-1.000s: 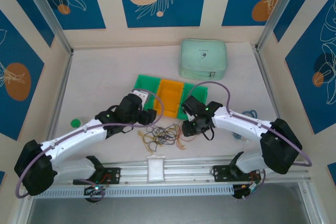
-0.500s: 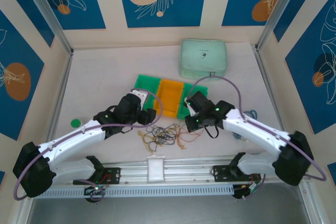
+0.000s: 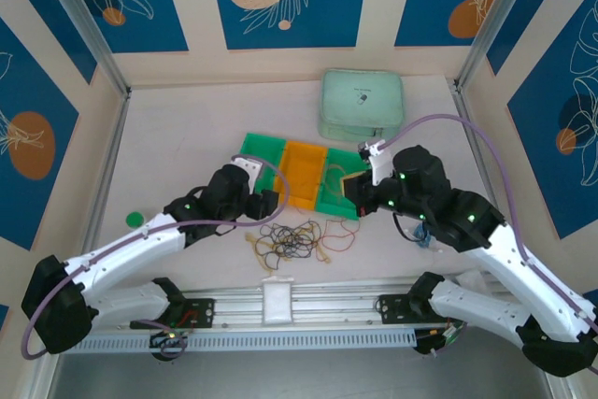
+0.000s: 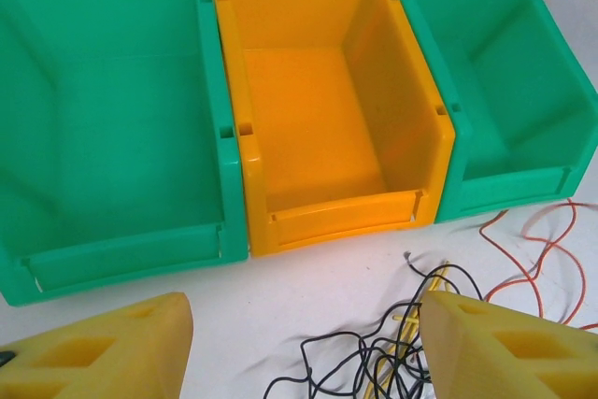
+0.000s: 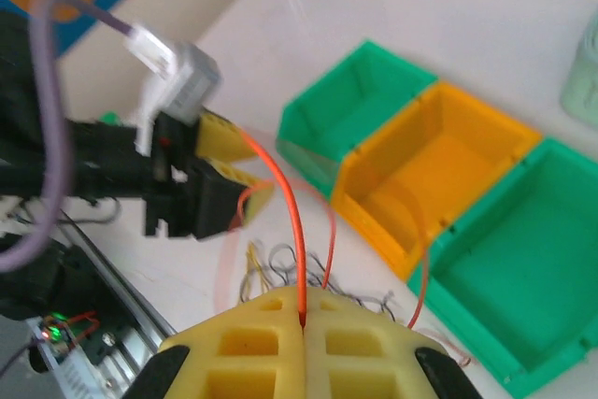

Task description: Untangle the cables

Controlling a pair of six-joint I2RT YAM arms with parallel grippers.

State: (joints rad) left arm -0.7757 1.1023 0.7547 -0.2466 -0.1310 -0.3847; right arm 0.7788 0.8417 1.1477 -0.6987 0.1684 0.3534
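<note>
Next, my right gripper releases the red-orange cable, which now hangs free of the tangle, into the green bin (image 3: 343, 186) (image 5: 523, 270) in front of the mint case.
The cables (image 3: 290, 242) lie tangled on the white table in front of the bins: thin black, yellow and red-orange loops. In the right wrist view my right gripper (image 5: 302, 322) is shut on a red-orange cable (image 5: 283, 195), which rises from the pads and arcs back down, free of the tangle (image 5: 280, 263). Seen from above, the right gripper (image 3: 355, 188) is lifted over the right green bin (image 3: 344, 201). My left gripper (image 3: 267, 204) is open just behind the tangle's left side. Its pads (image 4: 93, 352) stand far apart, with black strands (image 4: 374, 352) on the table between them.
Three bins stand in a row: green (image 4: 103, 119), orange (image 4: 318, 109), green (image 4: 495, 91). A mint case (image 3: 363, 105) sits behind them. A small green disc (image 3: 135, 219) lies at the left. A white block (image 3: 278, 289) sits on the front rail.
The right arm has lifted and swung back to the right, drawing the red-orange cable out of the tangle toward the right green bin. The left gripper has barely moved.
</note>
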